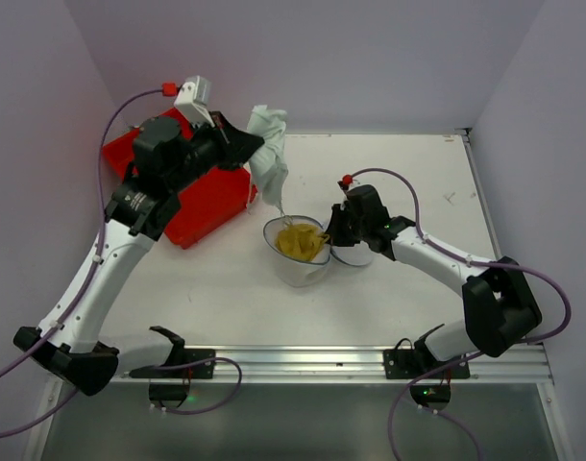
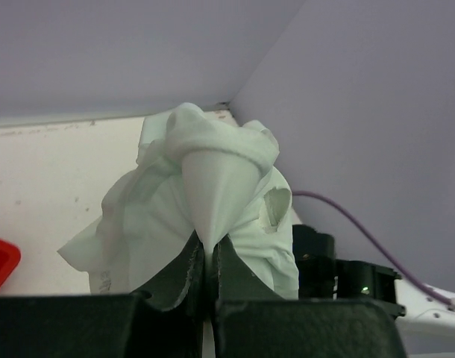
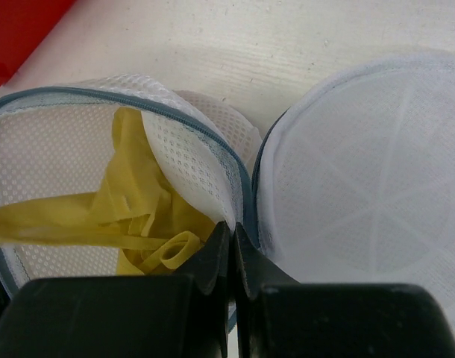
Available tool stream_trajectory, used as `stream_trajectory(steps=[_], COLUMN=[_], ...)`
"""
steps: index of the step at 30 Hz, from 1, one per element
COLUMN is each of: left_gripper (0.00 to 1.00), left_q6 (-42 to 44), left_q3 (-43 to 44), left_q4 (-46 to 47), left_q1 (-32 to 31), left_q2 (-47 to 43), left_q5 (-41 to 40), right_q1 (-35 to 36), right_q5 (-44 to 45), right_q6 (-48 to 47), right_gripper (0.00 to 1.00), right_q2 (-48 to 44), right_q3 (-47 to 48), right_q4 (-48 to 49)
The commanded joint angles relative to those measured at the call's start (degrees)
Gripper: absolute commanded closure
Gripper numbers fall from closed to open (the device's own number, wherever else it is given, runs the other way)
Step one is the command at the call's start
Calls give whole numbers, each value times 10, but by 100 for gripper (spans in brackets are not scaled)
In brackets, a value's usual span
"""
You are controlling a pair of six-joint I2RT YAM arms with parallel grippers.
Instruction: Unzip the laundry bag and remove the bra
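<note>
I should set the pale white-green bra down on the bottom of the red tray [image 1: 175,164], close to its middle, using my left gripper.
The laundry bag [image 1: 295,270] lies unzipped at the table's middle, its round mesh lid [image 1: 354,257] flipped open to the right. A yellow strappy garment [image 1: 300,240] fills the open half. My right gripper [image 1: 329,236] is shut on the bag's zip rim [image 3: 239,195], between the open half and the lid [image 3: 377,171]. My left gripper [image 1: 258,146] is shut on a pale white-green bra [image 1: 271,144], held up in the air behind and left of the bag. A thin strap hangs from it toward the bag. In the left wrist view the bra [image 2: 212,179] bunches over the gripper [image 2: 210,250].
A red tray [image 1: 211,202] sits at the back left, under the left arm. Purple walls close in the table at the back and both sides. The metal rail with the arm bases [image 1: 303,360] runs along the near edge.
</note>
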Motion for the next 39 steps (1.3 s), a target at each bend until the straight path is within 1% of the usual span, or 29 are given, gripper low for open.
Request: stream_trajectory(steps=[1, 2, 4, 5, 7, 9, 11, 13, 14, 15, 17, 20, 22, 23, 25, 26, 28, 33, 37, 38, 39], left_gripper=[98, 98, 98, 98, 98, 97, 97, 97, 97, 97, 98, 97, 97, 97, 97, 97, 97, 97, 97, 97, 97], left_q6=[-3, -3, 0, 2, 6, 21, 34, 39, 42, 45, 53, 78, 95, 115, 133, 143, 155, 160, 156, 152, 150], left_q3=[114, 160, 191, 197, 175, 117, 72, 47, 21, 9, -5, 4, 11, 17, 23, 33, 43, 85, 115, 125, 127], left_q4=[36, 33, 33, 38, 58, 62, 38, 18, 17, 18, 15, 10, 24, 33, 61, 69, 99, 140, 180, 186, 191], left_q1=[3, 3, 0, 0, 0, 0, 3, 12, 16, 30, 49, 83, 100, 106, 127, 136, 167, 230, 262, 264, 271], left_q2=[22, 41, 47, 39, 21, -3, -3, 2, 2, 1, 3, 22, 35, 52, 71, 96, 124, 242, 333, 368, 382], left_q5=[62, 96, 105, 101, 83, 33, -19, -41, -63, -77, -122, -188, -224, -256, -277, -285, -284, -297, -288, -283, -282], right_q1=[-1, -1, -1, -2, -1, -2, -1, -2, -1, -1, -2, -2, -2, -1, -1, -1, -2, -1, -2, -2, -1], right_q5=[-19, -19, -18, -16, -10, -10, -12, -15, -16, -17, -17, -20, -22, -24, -25, -25, -27, -30, -41, -44, -45], right_q6=[4, 5, 5, 5, 6, 4, 5, 5, 5, 5, 4, 3, 1, 1, -1, -3, -3, -5, -15, -16, -17], right_gripper=[100, 100, 100, 100, 100, 100, 100, 100, 100, 100, 100, 100, 100, 100, 100, 100, 100, 100, 100, 100, 100], right_q2=[0, -3, -6, -11, -12, -11, -8, -6, -7, -10, -14, -18, -19, -20, -22, -24, -26, -38, -37, -36, -36], right_q3=[3, 1, -1, -4, -6, -6, -6, -6, -6, -7, -9, -11, -12, -12, -14, -15, -16, -18, -16, -15, -15], right_q4=[30, 31, 32, 34, 35, 35, 35, 35, 35, 35, 35, 34, 33, 33, 33, 32, 29, 27, 35, 33, 33])
